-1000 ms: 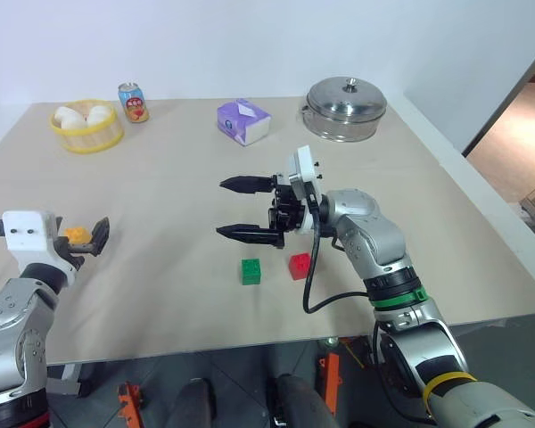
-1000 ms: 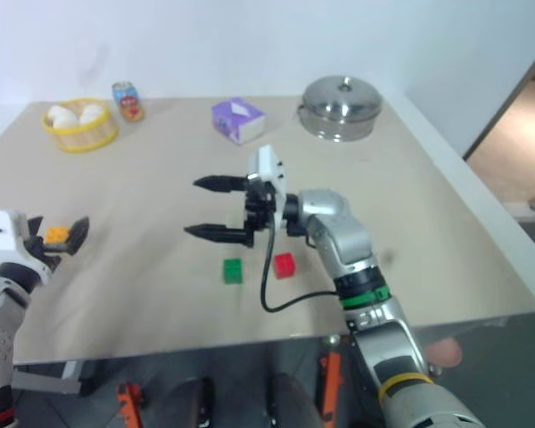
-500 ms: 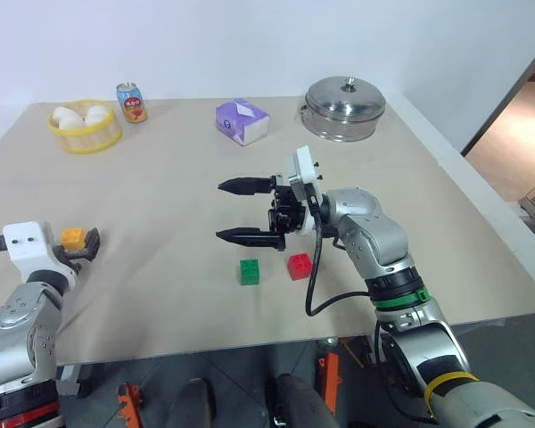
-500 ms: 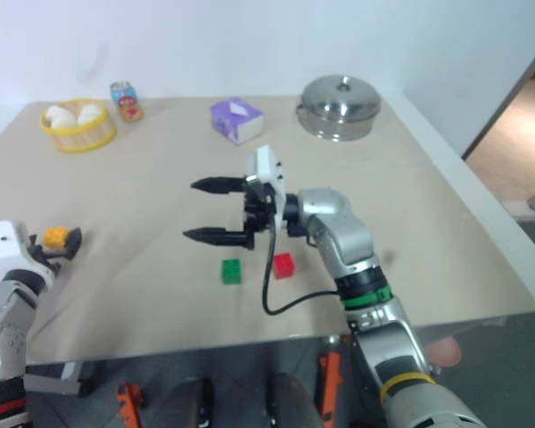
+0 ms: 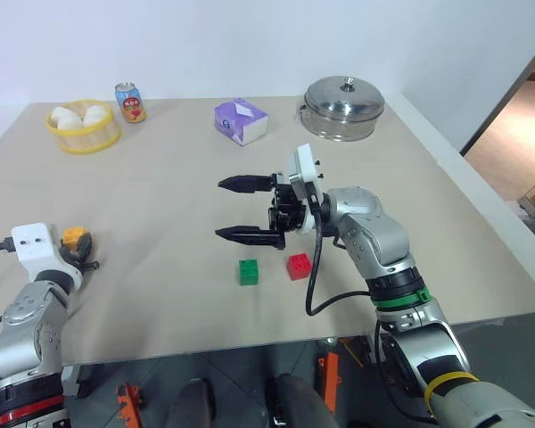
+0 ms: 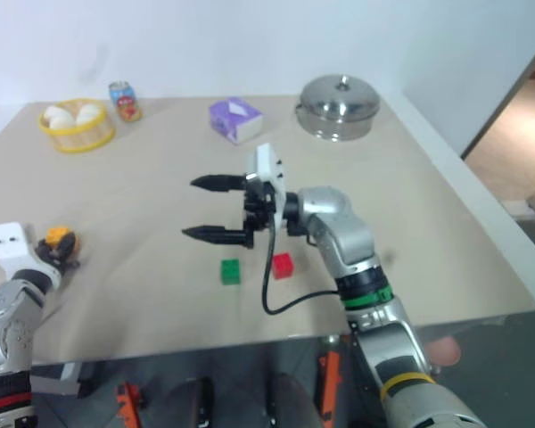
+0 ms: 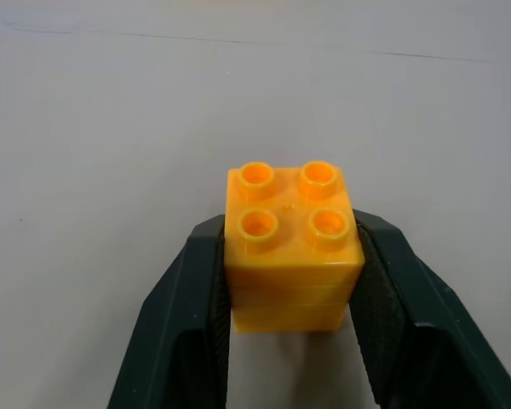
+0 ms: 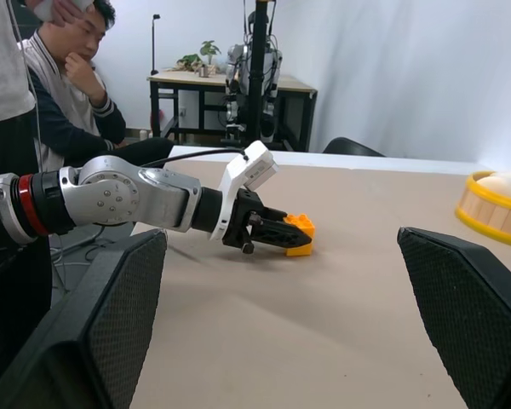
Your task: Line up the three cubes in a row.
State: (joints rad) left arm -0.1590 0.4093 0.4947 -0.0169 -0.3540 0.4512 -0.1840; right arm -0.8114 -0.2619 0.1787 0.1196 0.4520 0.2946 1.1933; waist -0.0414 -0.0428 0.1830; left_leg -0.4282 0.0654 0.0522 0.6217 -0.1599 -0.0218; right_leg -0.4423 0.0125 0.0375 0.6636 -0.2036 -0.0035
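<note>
Next, I let go of the orange-yellow cube with my left gripper on the table (image 5: pixel 194 275) beside the green cube, opposite the red cube.
The orange-yellow cube (image 7: pixel 291 247) sits studs-up at the table's left edge, and my left gripper (image 5: pixel 78 244) is shut on it, one black finger against each side. The right wrist view shows the same cube (image 8: pixel 300 232) resting low on the table in that gripper (image 8: pixel 281 236). The green cube (image 5: pixel 249 271) and the red cube (image 5: pixel 299 266) lie side by side near the table's middle, a small gap between them. My right gripper (image 5: pixel 221 209) hovers just behind them, pointing left, open and empty.
At the back of the table stand a yellow basket (image 5: pixel 83 126) with white round items, a drink can (image 5: pixel 131 102), a purple-and-white tissue box (image 5: pixel 242 121) and a lidded steel pot (image 5: pixel 345 107). A person (image 8: pixel 77 85) sits beyond the table's left side.
My left gripper has sunk toward the table and closed on the orange-yellow cube that stood between its open fingers. The right arm has kept still.
</note>
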